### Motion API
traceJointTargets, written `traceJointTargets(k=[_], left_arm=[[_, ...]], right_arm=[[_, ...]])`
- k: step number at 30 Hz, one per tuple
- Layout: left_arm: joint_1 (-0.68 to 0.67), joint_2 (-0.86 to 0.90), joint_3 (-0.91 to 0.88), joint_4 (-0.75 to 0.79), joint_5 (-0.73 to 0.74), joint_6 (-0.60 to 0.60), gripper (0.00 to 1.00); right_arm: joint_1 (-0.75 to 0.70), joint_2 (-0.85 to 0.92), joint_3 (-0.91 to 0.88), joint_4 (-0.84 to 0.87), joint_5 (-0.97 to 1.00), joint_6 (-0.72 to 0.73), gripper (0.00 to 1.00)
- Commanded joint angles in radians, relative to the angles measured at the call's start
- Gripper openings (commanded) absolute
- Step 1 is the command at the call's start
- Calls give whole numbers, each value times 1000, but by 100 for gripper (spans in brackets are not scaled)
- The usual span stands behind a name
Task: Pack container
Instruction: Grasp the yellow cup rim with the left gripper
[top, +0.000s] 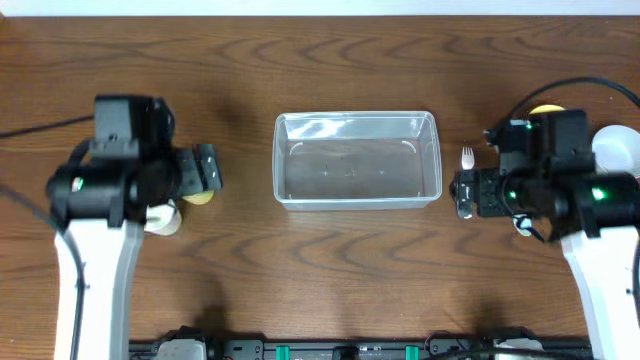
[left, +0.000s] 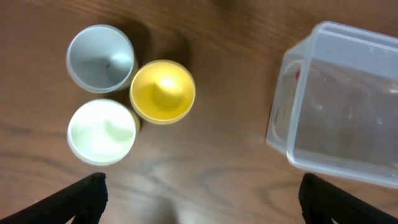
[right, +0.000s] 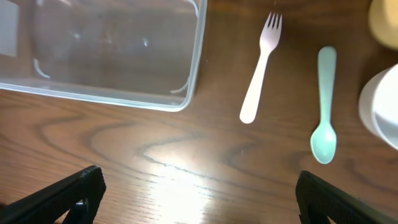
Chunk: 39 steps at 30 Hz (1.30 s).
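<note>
The small yellow cup beside the pale-blue cup is next for my left gripper, which should go there and grab its rim (top: 207, 192) (left: 194, 94) on the side facing the container.
The clear rectangular container (top: 281, 160) stands empty at the table's middle. It also shows in the left wrist view (left: 278, 124) and the right wrist view (right: 196, 59). My left gripper (top: 207, 170) is open and empty, left of the container and above three small cups: pale-blue (left: 101, 58), yellow (left: 163, 91), white (left: 101, 131). In its own view, the left gripper (left: 202, 202) has only bare wood between its fingers. My right gripper (top: 462, 192) is open and empty, right of the container. Its fingers (right: 199, 199) hover over wood, near a white fork (right: 261, 68) and a teal spoon (right: 325, 106).
A white bowl (top: 618, 150) and a yellow bowl (top: 545, 108) sit at the far right, partly under the right arm. The fork (top: 467, 157) lies between the container and the right gripper. The yellow cup (top: 200, 196) and white cup (top: 165, 220) peek out beside the left arm.
</note>
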Motion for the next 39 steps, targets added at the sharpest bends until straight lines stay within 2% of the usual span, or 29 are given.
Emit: traceJointTargets(k=[1,8,13,23,30,34,36,39], left_arm=[[6,121,15,36,10,-12,98],[6,384,15,58,9,-12,98],[6,512,15,61,-14,-13,98],[6,601,14,124,-21,-12,98],[6,603,14,132,-48,-12,67],[6,603,14,123,-48,-12,54],[6,603,14,118,-48,-12,40],[6,603,14,117,-48,-12,35]], right_arm=[[11,60,19,-4,-1,3,99],[11,142,19,-1,0,3,99],[11,154,19,1,0,3,99],[11,154,19,-2,0,3,97],[11,154,19,-11,0,2,92],[11,154,19,-15,0,2,91],[11,154,19,-19,0,2,90],[11,154,19,-23,0,2,90]])
